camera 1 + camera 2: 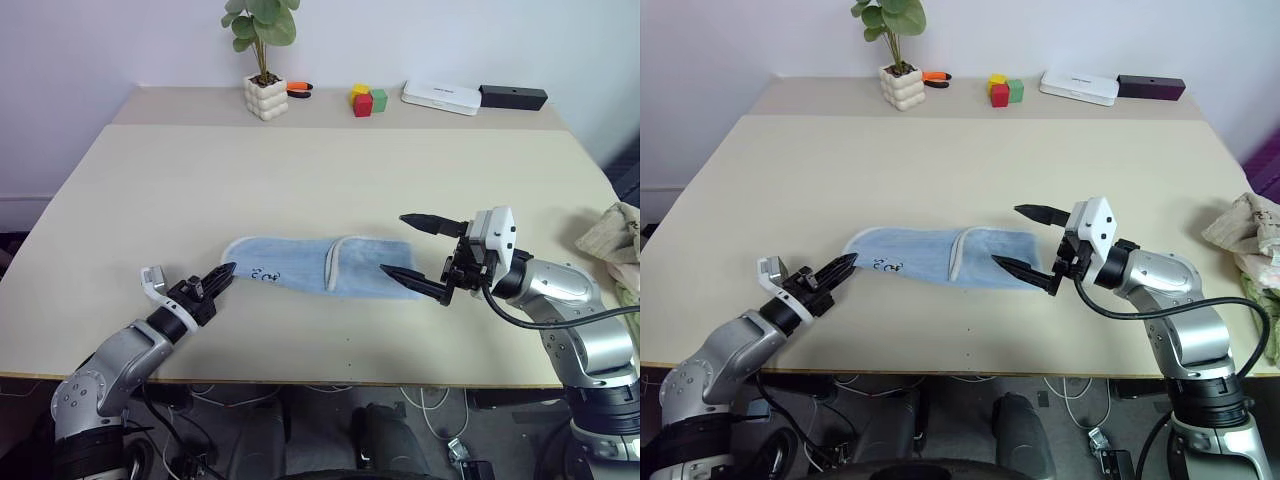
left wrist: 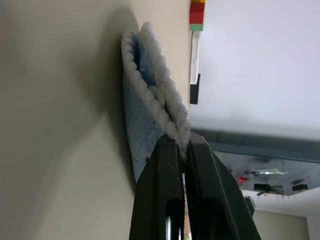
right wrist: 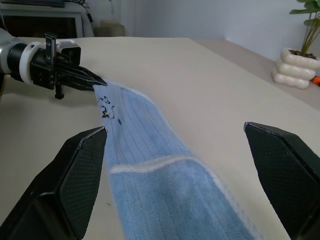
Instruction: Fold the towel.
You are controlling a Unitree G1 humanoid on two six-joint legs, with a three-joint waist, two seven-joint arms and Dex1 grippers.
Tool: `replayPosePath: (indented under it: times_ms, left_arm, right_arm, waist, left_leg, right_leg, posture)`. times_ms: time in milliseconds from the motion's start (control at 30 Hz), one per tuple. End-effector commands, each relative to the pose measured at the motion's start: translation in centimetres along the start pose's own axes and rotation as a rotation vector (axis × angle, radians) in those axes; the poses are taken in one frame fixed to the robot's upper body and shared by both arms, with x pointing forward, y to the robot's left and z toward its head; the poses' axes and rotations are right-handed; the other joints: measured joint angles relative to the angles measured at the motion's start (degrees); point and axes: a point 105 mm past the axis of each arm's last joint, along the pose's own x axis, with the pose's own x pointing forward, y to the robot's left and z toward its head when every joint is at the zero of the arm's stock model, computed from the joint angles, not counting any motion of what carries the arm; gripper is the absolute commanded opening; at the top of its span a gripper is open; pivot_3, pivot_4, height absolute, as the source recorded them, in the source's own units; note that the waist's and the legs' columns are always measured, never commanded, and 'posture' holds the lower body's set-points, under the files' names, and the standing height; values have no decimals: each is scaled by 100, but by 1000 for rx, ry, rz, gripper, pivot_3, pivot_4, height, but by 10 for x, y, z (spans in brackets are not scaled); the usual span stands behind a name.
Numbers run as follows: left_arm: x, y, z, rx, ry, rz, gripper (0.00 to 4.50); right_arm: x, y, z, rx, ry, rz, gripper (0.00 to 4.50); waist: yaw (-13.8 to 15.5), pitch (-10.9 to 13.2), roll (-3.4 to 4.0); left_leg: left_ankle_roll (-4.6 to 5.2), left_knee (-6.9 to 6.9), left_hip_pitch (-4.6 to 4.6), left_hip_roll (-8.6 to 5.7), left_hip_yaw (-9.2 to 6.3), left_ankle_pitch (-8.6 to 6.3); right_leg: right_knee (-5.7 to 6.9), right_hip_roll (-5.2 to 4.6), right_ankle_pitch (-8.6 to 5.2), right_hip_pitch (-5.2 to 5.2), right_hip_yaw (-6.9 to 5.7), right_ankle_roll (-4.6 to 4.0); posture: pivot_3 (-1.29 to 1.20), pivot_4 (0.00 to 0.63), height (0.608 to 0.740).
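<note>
The robot's left gripper should release its towel end on top of the towel's opposite end [image 1: 410, 267], by the robot's open right gripper.
The light blue towel [image 1: 320, 266] lies folded into a long strip across the near middle of the table, with a pale hem [image 1: 336, 262] crossing it and a dark embroidered mark [image 1: 264, 273] near its left end. My left gripper [image 1: 224, 273] is shut on the towel's left end; in the left wrist view the hem edge [image 2: 170, 112] is pinched between the fingers [image 2: 162, 190]. My right gripper [image 1: 415, 250] stands open at the towel's right end, one finger above it and one near its edge. The right wrist view looks along the towel [image 3: 165, 175] to the left gripper [image 3: 97, 80].
At the back of the table stand a potted plant [image 1: 264, 60], an orange tool [image 1: 298, 88], coloured blocks [image 1: 368, 99], a white box [image 1: 440, 97] and a black box [image 1: 512, 97]. A beige patterned cloth [image 1: 615, 240] lies at the right edge.
</note>
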Motion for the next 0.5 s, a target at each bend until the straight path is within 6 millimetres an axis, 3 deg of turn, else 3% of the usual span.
replayPosePath:
  times_ms: [33, 133, 267, 367, 500]
  left_arm:
    - [0, -2, -2, 74, 39, -5, 34]
    - [4, -30, -5, 334, 131, -86, 34]
    - [20, -68, -8, 464, 186, -249, 34]
    - [34, -86, -29, 580, 298, -333, 34]
    - [40, -93, -65, 651, 523, -434, 34]
  right_arm:
    - [-2, -1, 10, -58, -14, -9, 4500]
    - [-16, -6, 2, -46, 39, -27, 4500]
    - [-36, -17, -5, -52, 100, -64, 4500]
    - [-44, -20, -5, -63, 112, -69, 4500]
    - [-49, -22, -4, -69, 117, -88, 4500]
  waist:
    - [-4, 0, -1]
    - [2, 9, -16]
    - [-9, 13, -22]
    - [-19, 15, -26]
    - [-52, 17, -28]
  left_leg:
    - [0, 0, 0, 0, 0, 0]
    - [-1, -1, -4, 0, 0, -1]
    - [-3, -4, -22, -2, 7, -1]
    - [-2, -3, -33, -5, 16, -1]
    - [0, -10, -36, -2, 17, -2]
  right_leg:
    - [0, 0, 0, -1, 0, 0]
    - [-1, 3, 0, -8, -1, -1]
    - [-25, -5, 4, -16, 0, -7]
    - [-34, -5, 6, -19, 7, -9]
    - [-34, 7, 11, -29, 11, 3]
  posture:
    - [0, 150, 740]
    - [0, 150, 740]
    - [0, 150, 740]
    - [0, 150, 740]
    - [0, 150, 740]
